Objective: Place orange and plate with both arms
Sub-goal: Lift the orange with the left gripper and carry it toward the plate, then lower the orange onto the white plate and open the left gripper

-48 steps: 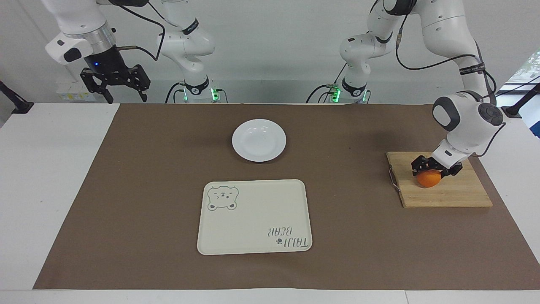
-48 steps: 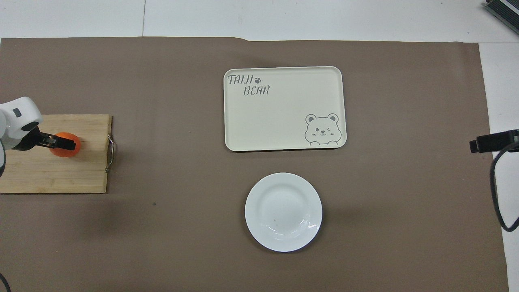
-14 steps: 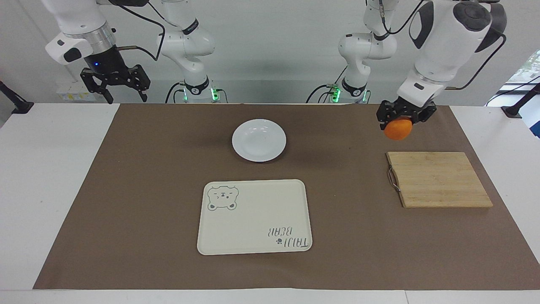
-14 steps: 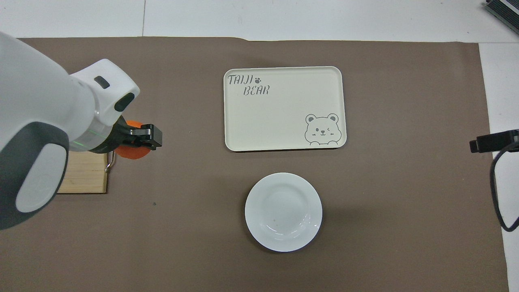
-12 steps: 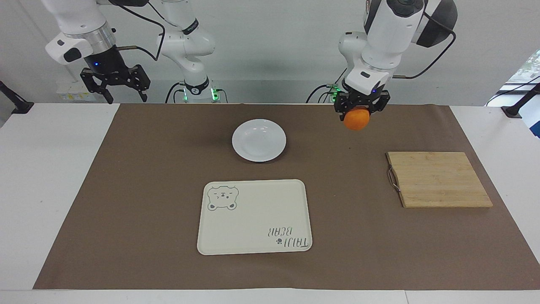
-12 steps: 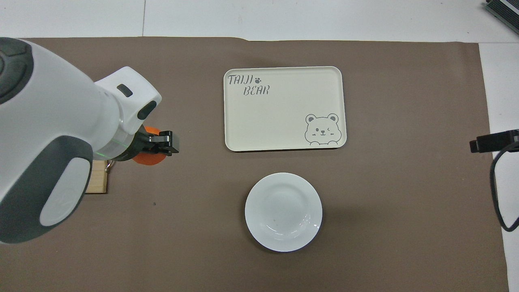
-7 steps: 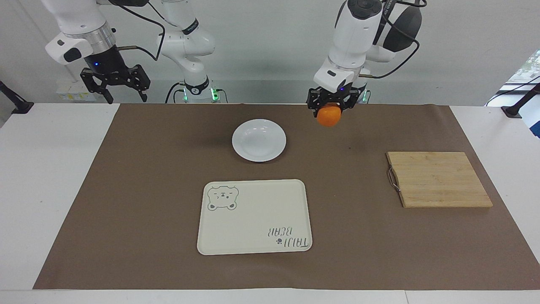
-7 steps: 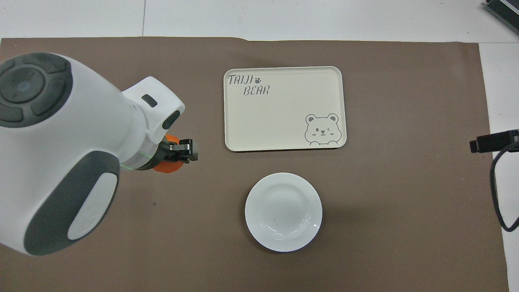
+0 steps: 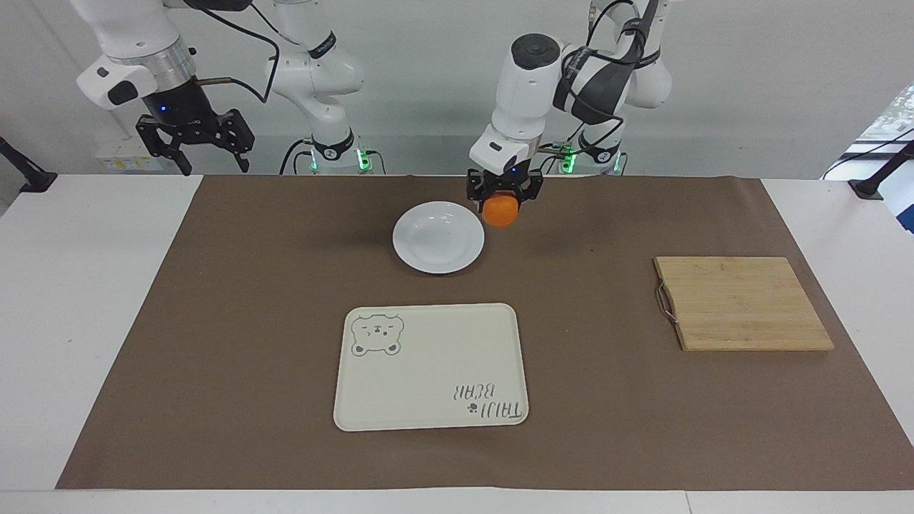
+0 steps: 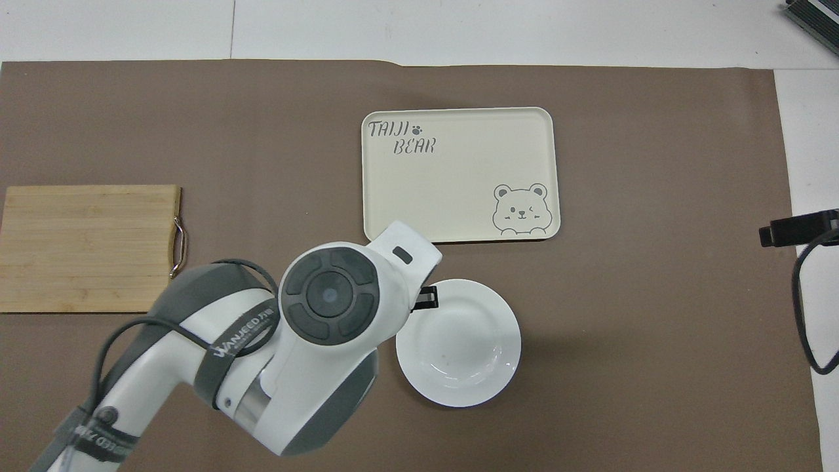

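Note:
Next, my left gripper lets go of the orange in the middle of the white plate point(image 10: 460, 346) on the brown mat.
The orange point(image 9: 500, 213) hangs in the air with my left gripper point(image 9: 500, 203) shut on it. It is over the brown mat, just beside the rim of the plate point(image 9: 428, 246) on the side toward the left arm's end of the table. The white plate point(image 10: 472, 357) lies bare on the mat, nearer to the robots than the tray. In the overhead view my left arm hides the orange, and only a black tip of the left gripper point(image 10: 427, 298) shows at the plate's rim. My right gripper point(image 9: 216, 168) waits open and raised at the right arm's end.
A cream tray with a bear print point(image 9: 428, 371) point(image 10: 459, 174) lies farther from the robots than the plate. A bare wooden cutting board with a metal handle point(image 9: 742, 303) point(image 10: 85, 246) sits toward the left arm's end. A brown mat point(image 9: 250, 321) covers the table.
My left gripper lifted the orange off the cutting board and carried it across the mat to the plate's edge, ending higher. The right arm has not moved.

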Robot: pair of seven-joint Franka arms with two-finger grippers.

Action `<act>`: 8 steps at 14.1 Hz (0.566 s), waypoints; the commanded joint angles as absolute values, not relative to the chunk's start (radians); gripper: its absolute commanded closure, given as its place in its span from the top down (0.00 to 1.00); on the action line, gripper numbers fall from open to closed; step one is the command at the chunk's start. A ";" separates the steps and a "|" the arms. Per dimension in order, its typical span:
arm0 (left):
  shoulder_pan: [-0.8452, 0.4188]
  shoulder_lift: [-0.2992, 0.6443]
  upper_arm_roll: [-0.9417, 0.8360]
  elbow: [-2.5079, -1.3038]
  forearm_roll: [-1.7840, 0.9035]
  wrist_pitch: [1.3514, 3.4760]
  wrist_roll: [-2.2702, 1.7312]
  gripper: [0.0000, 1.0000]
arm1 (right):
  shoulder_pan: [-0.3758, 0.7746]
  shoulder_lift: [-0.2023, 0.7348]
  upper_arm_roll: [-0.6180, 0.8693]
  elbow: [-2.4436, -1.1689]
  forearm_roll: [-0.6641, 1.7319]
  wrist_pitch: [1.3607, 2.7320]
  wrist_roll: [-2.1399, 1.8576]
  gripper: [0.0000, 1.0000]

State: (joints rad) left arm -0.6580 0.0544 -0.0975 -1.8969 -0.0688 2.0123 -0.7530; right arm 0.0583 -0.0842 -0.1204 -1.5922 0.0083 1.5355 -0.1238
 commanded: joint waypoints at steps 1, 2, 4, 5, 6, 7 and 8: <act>-0.733 0.080 -0.080 -1.972 -0.078 2.164 -0.831 0.00 | 0.057 -0.089 -0.115 -1.585 -0.005 1.520 -0.106 1.00; -0.765 0.084 -0.078 -1.992 -0.078 2.190 -0.847 0.00 | 0.057 -0.089 -0.115 -1.585 -0.005 1.520 -0.106 1.00; -0.788 0.126 -0.078 -2.011 -0.078 2.250 -0.861 0.00 | 0.057 -0.089 -0.115 -1.585 -0.005 1.520 -0.106 1.00; -0.804 0.144 -0.078 -2.017 -0.077 2.284 -0.868 0.00 | 0.057 -0.089 -0.115 -1.585 -0.005 1.520 -0.106 1.00; -0.814 0.155 -0.080 -2.019 -0.078 2.304 -0.885 0.00 | 0.057 -0.089 -0.115 -1.585 -0.005 1.520 -0.106 1.00; -0.818 0.172 -0.080 -2.022 -0.077 2.321 -0.887 0.00 | 0.057 -0.089 -0.115 -1.585 -0.005 1.520 -0.106 1.00; -0.840 0.201 -0.078 -2.022 -0.077 2.338 -0.893 0.00 | 0.057 -0.089 -0.115 -1.585 -0.005 1.520 -0.106 1.00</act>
